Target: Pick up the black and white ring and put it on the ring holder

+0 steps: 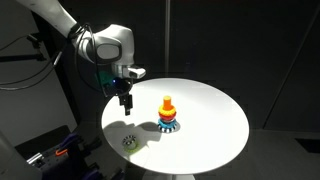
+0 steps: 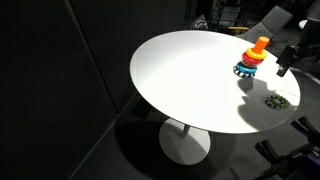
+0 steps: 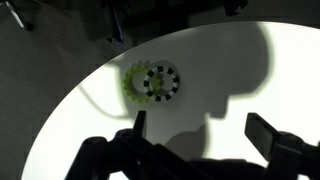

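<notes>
The outer edge [image 1: 130,139] [image 3: 178,84] of the black and white ring beside the yellow-green toothed piece will be gripped by my gripper, with its fingers on opposite sides.
The black and white ring [image 3: 159,82] lies flat on the white round table, next to and partly over a yellow-green toothed piece [image 3: 133,80]. In both exterior views it is a small speck near the table edge [image 1: 129,141] [image 2: 277,101]. The ring holder [image 1: 168,113] [image 2: 253,56], a cone of orange, yellow, red and blue rings on a black and white striped base, stands upright near the table's middle. My gripper [image 3: 198,135] [image 1: 126,100] is open and empty, hovering above the table between ring and holder; only part of it shows at the frame edge [image 2: 287,65].
The white round table [image 1: 210,110] [image 2: 180,75] stands on a pedestal in a dark room. The table edge curves close past the ring [image 3: 70,100]. Dark equipment sits beyond the edge [image 1: 50,150].
</notes>
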